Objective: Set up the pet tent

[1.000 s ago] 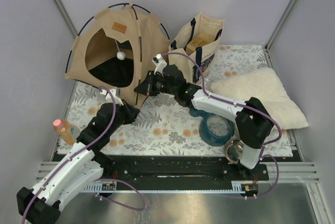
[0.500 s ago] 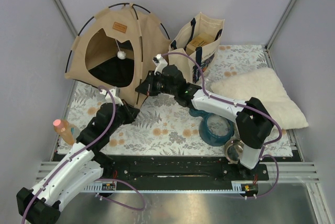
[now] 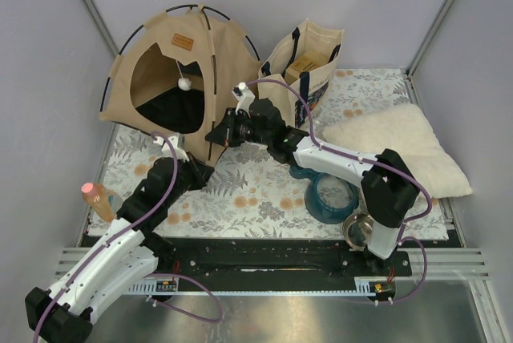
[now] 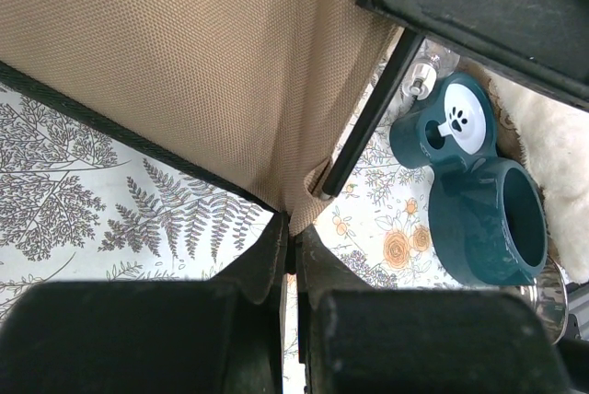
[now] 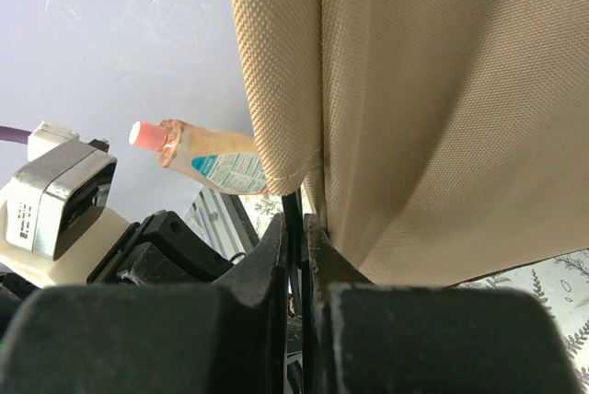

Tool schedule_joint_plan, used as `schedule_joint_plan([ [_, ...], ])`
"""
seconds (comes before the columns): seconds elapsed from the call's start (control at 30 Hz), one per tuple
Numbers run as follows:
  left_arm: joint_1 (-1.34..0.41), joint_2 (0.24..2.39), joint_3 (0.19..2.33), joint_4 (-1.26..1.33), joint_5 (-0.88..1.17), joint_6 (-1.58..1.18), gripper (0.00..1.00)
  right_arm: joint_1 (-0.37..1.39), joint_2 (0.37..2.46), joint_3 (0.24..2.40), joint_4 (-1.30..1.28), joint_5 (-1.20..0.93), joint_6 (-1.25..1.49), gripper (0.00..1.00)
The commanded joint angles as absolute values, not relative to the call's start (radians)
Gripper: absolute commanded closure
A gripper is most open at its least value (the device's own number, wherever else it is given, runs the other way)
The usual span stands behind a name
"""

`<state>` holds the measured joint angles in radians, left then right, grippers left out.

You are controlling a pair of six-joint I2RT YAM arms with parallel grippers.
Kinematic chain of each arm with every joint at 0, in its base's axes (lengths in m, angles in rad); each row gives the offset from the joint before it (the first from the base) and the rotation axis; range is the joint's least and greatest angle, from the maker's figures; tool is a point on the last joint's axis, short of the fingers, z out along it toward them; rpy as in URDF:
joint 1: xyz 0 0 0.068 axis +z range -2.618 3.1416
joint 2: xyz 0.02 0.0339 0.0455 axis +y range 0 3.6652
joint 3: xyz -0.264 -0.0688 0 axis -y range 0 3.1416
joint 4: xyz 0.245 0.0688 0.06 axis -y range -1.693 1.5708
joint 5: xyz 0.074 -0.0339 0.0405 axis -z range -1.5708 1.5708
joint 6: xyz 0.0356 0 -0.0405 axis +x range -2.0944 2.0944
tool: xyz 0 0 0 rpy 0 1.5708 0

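Note:
I should release the black pole from my right gripper, its foot in the fabric pocket at the tent's front corner.
The tan canvas pet tent (image 3: 172, 70) stands at the back left, its arched doorway facing front and a white pom-pom (image 3: 184, 83) hanging in it. Thin black poles arc over it. My left gripper (image 3: 202, 170) is at the tent's front right bottom corner. In the left wrist view it (image 4: 293, 233) is shut on the fabric corner (image 4: 304, 210), next to a black pole (image 4: 368, 122). My right gripper (image 3: 218, 136) is just above, at the same edge. In the right wrist view it (image 5: 296, 224) is shut on a black pole (image 5: 293, 205) under the canvas (image 5: 442, 90).
A cream tote bag (image 3: 309, 58) stands right of the tent. A fluffy white pillow (image 3: 401, 147) lies at the right. A teal bowl (image 3: 329, 195) and a steel bowl (image 3: 361, 229) sit at the front right. A pink-capped bottle (image 3: 100, 199) stands at the front left.

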<state>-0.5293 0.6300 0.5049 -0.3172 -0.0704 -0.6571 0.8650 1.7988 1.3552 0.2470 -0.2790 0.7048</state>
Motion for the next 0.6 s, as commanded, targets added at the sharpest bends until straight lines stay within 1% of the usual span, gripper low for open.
schedule_joint_plan([
  [0.0,-0.552,0.615,0.531,-0.453,0.048,-0.632,1.00,0.821,1.795,1.433,0.344,-0.115,0.686,1.00],
  [0.33,-0.552,0.566,0.531,-0.419,0.089,-0.597,1.00,0.819,1.802,1.419,0.321,-0.089,0.657,1.00],
  [0.47,-0.552,0.561,0.541,-0.411,0.074,-0.583,1.00,0.822,1.798,1.401,0.331,-0.126,0.657,1.00],
  [0.57,-0.555,0.575,0.554,-0.384,0.116,-0.554,1.00,0.824,1.801,1.387,0.353,-0.162,0.655,1.00],
])
